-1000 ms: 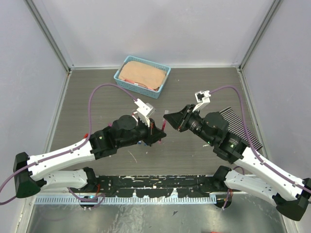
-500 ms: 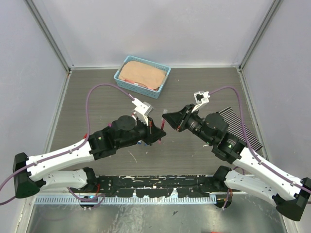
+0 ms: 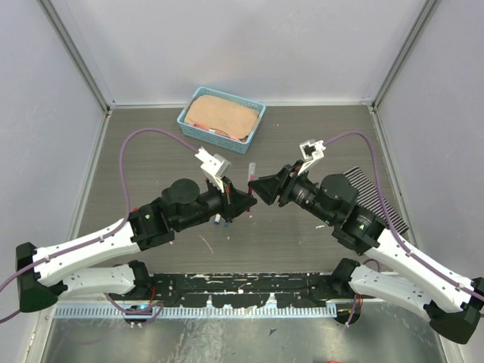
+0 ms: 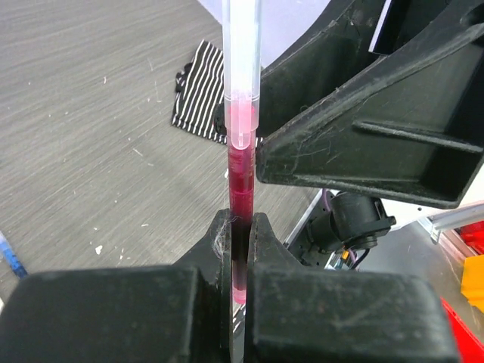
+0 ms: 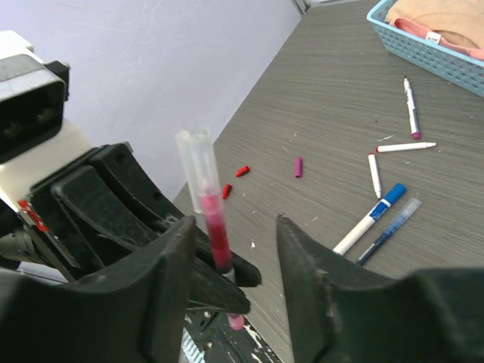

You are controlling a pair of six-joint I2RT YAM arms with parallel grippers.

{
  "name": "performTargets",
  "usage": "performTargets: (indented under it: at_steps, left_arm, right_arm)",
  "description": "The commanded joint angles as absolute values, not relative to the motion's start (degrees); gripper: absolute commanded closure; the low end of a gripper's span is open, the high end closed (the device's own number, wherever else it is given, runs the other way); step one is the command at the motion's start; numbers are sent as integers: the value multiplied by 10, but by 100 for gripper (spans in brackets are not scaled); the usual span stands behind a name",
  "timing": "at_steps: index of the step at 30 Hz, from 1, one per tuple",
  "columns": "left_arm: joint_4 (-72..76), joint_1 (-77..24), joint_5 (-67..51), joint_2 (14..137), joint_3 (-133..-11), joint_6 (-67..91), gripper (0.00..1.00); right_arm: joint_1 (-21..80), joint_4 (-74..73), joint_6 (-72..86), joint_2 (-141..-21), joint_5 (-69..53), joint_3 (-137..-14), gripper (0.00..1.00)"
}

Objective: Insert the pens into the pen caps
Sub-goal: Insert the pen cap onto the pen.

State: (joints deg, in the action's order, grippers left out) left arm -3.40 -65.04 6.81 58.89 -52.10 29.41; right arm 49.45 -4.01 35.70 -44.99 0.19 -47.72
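I will raise my right gripper and close it from the side on the pen cap's upper end [image 5: 194, 141], since the clear cap of the pen stands up past its open fingers.
My left gripper [image 4: 240, 221] is shut on a crimson pen, and the pen's clear cap stands up above the gripper. In the top view the left gripper [image 3: 240, 203] and right gripper [image 3: 259, 189] meet at the table's middle, with the pen [image 3: 250, 175] between them. My right gripper [image 5: 235, 223] is open, its fingers either side of the same pen [image 5: 201, 170], which is close to its left finger. Loose pens [image 5: 409, 106] [image 5: 373, 174], two red caps [image 5: 242, 171] and a magenta cap [image 5: 297, 166] lie on the table.
A blue basket [image 3: 221, 119] with a tan cloth stands at the back centre. A striped cloth [image 3: 370, 198] lies under the right arm. A blue-capped marker [image 5: 372, 218] and a dark blue pen [image 5: 391, 221] lie side by side near the loose pens.
My left gripper has risen with the cap and pen. My right gripper has shifted slightly left, and its open fingers now flank the pen.
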Motion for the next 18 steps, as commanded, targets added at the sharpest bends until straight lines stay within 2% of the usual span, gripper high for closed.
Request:
performTargets:
  at_steps: [1, 5, 7, 12, 18]
  left_arm:
    - [0, -650, 78, 567, -537, 280, 100]
    - [-4, -650, 73, 557, -529, 276, 100]
    - [-4, -650, 66, 553, -526, 271, 100]
    - [-11, -650, 36, 551, -523, 261, 100]
    - [-9, -650, 18, 550, -523, 257, 100]
  right_arm:
    - [497, -72, 333, -426, 13, -534, 41]
    - [497, -115, 317, -418, 65, -570, 31]
    - [497, -129, 308, -426, 78, -596, 30]
    - [497, -161, 296, -480, 60, -673, 30]
    - [497, -181, 291, -540, 16, -715, 36]
